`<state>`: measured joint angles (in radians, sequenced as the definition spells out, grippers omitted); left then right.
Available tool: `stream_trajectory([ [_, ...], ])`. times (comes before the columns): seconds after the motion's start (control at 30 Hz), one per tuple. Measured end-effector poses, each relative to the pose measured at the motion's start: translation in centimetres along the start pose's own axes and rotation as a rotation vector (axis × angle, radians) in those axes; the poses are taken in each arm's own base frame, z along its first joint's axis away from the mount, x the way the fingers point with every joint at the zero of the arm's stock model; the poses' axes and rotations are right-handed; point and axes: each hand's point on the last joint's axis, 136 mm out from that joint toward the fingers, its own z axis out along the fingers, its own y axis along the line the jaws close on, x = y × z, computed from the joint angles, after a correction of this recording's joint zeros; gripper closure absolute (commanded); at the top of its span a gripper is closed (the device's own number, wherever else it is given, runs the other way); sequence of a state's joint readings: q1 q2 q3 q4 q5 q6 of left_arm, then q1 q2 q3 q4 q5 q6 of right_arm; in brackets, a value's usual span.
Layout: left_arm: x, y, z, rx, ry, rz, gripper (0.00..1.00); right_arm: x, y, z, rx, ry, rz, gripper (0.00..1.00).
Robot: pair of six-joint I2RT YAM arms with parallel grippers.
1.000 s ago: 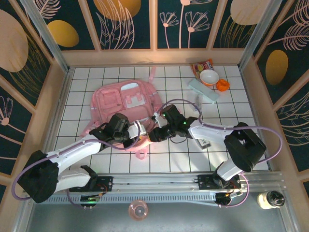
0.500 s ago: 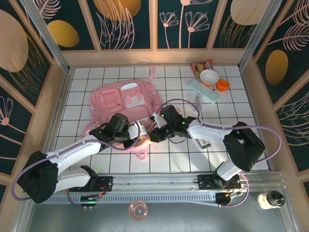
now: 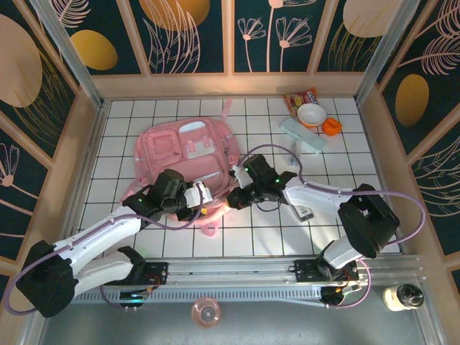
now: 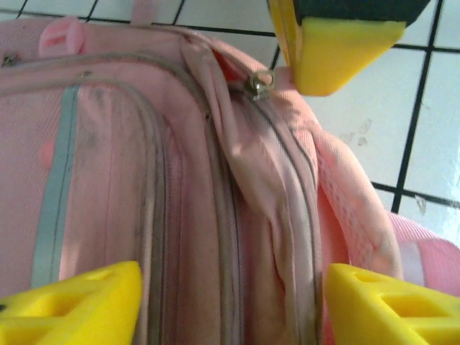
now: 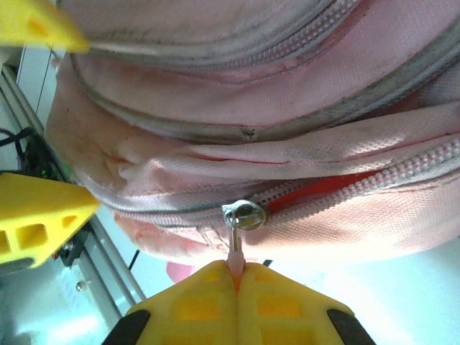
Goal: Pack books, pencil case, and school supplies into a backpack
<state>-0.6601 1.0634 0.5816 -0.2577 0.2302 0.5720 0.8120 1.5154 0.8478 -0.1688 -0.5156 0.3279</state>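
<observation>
Loose fabric bunches by the partly closed zip, so next I pinch the zip strip (image 4: 295, 165) near the slider with my left gripper, steadying it for my right gripper's pull.
The pink backpack (image 3: 188, 152) lies flat on the tiled table, its zip end toward the arms. My right gripper (image 3: 230, 199) is at the bag's near right corner, shut (image 5: 236, 272) on the pink zipper pull, just below the metal slider (image 5: 244, 214); red lining shows where the zip is parted. My left gripper (image 3: 202, 201) hovers open (image 4: 230, 309) over the bag's near edge, with pink fabric (image 4: 215, 215) between its fingers (image 4: 72, 302). The pencil case (image 3: 302, 134), the pale pen-like stick (image 3: 295, 152) and the pale labelled item (image 3: 305, 211) lie to the right. The books are out of view.
A white bowl (image 3: 311, 115), a red-orange snack packet (image 3: 300, 98) and a small orange object (image 3: 331, 126) sit at the back right. Wooden walls enclose the table. A metal rail (image 3: 237, 269) runs along the near edge.
My left gripper has opened and let go of the bag's edge, and its arm has drawn back a little. The right gripper stays at the zipper, and the bag has shifted slightly.
</observation>
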Motion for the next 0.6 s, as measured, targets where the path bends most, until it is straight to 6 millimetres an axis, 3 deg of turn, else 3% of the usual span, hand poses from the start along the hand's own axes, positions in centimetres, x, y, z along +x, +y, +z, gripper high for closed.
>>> stream_trajectory([
  [0.17, -2.4, 0.2, 1.5, 0.029, -0.042, -0.025, 0.18, 0.3, 1.4, 0.3, -0.02, 0.014, -0.012, 1.0],
  [0.3, -2.3, 0.1, 3.2, 0.051, -0.013, -0.03, 0.3, 0.1, 2.0, -0.3, -0.026, 0.001, -0.015, 1.0],
  [0.53, -1.6, 0.6, 3.5, 0.014, 0.034, 0.0, 0.89, -0.9, 0.9, -1.7, 0.018, -0.046, 0.005, 1.0],
  [0.6, -2.0, 0.2, 2.8, 0.018, 0.009, 0.018, 0.96, -1.7, 0.1, -2.3, 0.03, -0.074, 0.022, 1.0],
])
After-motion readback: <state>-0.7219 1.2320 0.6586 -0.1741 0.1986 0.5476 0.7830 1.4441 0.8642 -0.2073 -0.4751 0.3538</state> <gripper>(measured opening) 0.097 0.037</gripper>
